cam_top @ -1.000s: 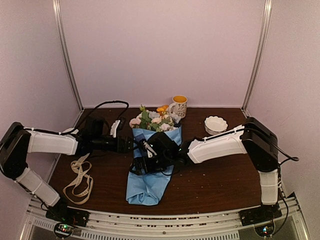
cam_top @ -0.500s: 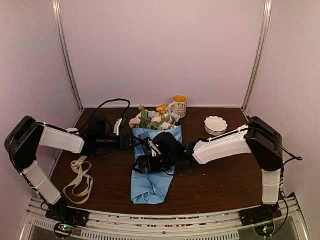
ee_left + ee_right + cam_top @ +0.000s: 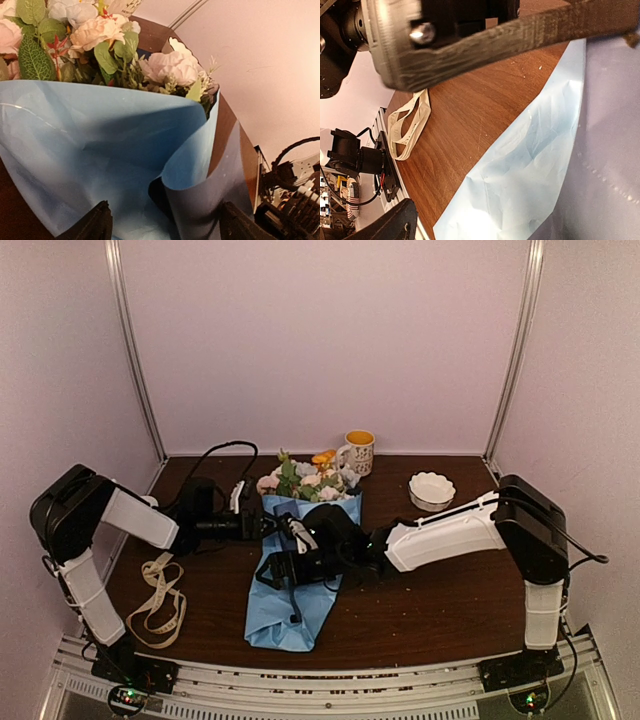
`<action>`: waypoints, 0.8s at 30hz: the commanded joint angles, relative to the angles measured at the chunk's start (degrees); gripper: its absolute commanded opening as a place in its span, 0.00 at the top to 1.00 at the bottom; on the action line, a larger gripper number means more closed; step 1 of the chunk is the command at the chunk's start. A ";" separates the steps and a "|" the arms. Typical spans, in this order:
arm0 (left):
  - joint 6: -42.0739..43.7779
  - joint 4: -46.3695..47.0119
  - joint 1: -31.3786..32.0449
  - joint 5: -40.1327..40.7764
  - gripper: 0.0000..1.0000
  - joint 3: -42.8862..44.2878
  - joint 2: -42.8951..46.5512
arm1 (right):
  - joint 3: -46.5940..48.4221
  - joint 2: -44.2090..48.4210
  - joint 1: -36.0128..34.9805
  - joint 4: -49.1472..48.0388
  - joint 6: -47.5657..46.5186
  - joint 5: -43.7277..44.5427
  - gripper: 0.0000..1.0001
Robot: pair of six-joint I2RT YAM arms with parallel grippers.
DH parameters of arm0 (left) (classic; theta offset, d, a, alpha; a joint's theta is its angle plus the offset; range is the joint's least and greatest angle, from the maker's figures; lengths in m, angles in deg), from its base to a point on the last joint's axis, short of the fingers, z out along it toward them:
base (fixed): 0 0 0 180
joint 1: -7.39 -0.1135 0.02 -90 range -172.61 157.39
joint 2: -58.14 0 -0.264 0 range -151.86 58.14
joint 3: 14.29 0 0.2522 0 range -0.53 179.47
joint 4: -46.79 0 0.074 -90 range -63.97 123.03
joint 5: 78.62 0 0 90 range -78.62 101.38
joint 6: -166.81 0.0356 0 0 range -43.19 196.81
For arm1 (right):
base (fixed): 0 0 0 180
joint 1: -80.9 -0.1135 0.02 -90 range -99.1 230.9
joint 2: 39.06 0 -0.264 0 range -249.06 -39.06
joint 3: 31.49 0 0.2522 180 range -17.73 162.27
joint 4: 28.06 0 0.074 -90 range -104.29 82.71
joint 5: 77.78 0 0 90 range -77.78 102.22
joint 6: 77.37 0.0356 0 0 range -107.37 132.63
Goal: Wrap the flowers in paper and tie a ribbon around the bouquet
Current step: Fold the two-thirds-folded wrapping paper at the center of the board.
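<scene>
My left gripper needs to pinch the paper's curled flap farther down the paper's edge [image 3: 267, 544], closer to the narrow end, since it stands up and leaves the wrap gaping.
The bouquet lies in the middle of the table, with the flowers [image 3: 305, 480] [image 3: 100, 35] at the far end. Light blue paper [image 3: 285, 605] [image 3: 90, 145] [image 3: 530, 175] wraps their stems in a cone that points toward the near edge. My left gripper [image 3: 266, 526] [image 3: 167, 227] is open at the paper's upper left edge, and a curled flap of paper stands between its fingers. My right gripper [image 3: 287, 567] [image 3: 487, 227] hovers open over the middle of the cone. Only its left finger shows. The ribbon [image 3: 158, 600] [image 3: 409, 125] lies in loose loops at the near left, apart from both grippers.
An orange-filled mug [image 3: 358, 451] stands at the back, just right of the flowers. A white scalloped bowl [image 3: 431, 490] sits at the back right. Part of the left gripper [image 3: 470, 45] crosses the top of the right wrist view. A black cable [image 3: 215, 452] arcs behind the left arm.
The left arm's elbow has risen and its gripper has pushed in to the paper's upper left edge, jaws slightly narrower. The cone's near tip has swung left. The right gripper barely moved.
</scene>
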 commanded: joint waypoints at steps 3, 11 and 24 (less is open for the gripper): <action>-5.56 16.98 0.46 -5.90 0.18 -1.39 -1.56 | 1.98 0.02 0.02 1.21 -0.85 -0.26 0.04; -5.52 16.62 2.48 -6.05 0.64 0.01 -3.26 | 2.80 -0.39 0.01 2.97 -1.66 -0.06 0.04; -2.24 16.11 0.73 -4.99 1.00 -2.12 -8.08 | 1.36 12.45 -0.16 18.91 -6.93 8.54 0.03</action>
